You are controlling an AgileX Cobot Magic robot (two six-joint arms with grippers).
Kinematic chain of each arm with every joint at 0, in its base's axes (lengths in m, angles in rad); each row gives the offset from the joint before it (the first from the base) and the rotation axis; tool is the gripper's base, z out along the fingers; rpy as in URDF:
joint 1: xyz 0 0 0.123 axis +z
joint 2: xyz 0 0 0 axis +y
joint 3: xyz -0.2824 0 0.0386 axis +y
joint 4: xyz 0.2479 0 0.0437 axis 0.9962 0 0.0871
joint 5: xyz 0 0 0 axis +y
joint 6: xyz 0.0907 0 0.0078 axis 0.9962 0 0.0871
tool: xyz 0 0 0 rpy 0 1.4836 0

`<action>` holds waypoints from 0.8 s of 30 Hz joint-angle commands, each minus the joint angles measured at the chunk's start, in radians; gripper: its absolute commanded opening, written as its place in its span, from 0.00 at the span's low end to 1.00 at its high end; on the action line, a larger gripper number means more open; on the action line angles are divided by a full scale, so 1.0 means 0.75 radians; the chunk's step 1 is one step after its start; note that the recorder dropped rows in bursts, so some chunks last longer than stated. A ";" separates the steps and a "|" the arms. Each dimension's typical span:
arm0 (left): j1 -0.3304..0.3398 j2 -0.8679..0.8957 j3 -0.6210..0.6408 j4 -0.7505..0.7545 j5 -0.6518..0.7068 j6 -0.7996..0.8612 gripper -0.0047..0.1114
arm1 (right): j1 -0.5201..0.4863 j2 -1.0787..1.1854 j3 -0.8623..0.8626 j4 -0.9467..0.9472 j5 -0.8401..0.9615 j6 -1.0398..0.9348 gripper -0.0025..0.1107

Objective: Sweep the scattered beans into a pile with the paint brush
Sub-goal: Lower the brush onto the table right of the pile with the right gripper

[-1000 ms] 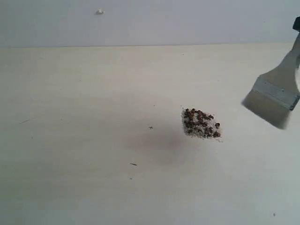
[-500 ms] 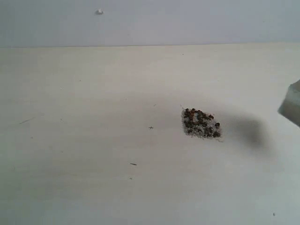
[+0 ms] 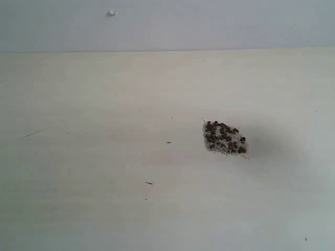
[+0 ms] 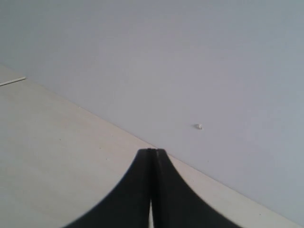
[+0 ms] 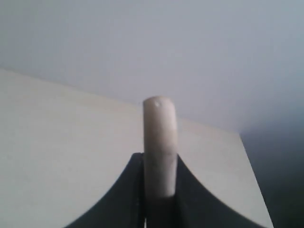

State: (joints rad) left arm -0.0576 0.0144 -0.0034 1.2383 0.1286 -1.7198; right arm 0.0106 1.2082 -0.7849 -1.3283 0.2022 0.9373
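Observation:
The paint brush will go down from my right gripper onto the shaded bare table [image 3: 292,140] next to the pile of beans.
The beans [image 3: 225,138] lie in one tight pile of dark reddish-brown pellets and whitish crumbs, right of the table's middle in the exterior view. Neither arm shows in that view. In the right wrist view my right gripper [image 5: 160,159] is shut on the pale cream handle of the paint brush [image 5: 160,142], whose rounded end sticks out past the black fingers. The ferrule and bristles are hidden. In the left wrist view my left gripper [image 4: 152,154] is shut with nothing in it, its black fingers pressed together over the table.
The pale table [image 3: 104,157] ends at a grey wall [image 3: 209,23] with a small white mark [image 3: 111,13]. A few tiny dark specks [image 3: 149,183] lie left of the pile. The table's corner [image 5: 240,135] shows in the right wrist view.
The paint brush, held at the right edge of the exterior view a second ago, moved off to the right and out of that view. The pile of beans has not moved.

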 commanded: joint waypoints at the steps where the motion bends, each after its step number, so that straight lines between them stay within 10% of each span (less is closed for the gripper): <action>1: 0.002 -0.010 0.005 0.010 -0.001 0.002 0.04 | 0.002 0.113 -0.070 0.556 0.273 -0.528 0.02; 9: 0.002 -0.010 0.005 0.010 -0.001 0.002 0.04 | 0.002 0.451 -0.373 1.983 0.797 -1.806 0.02; 24: 0.002 -0.010 0.005 0.010 -0.001 0.002 0.04 | -0.026 0.836 -0.510 2.820 0.861 -2.225 0.02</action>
State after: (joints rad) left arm -0.0576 0.0144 -0.0034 1.2383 0.1286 -1.7198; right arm -0.0024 1.8256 -1.1248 0.7527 0.8087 -0.7113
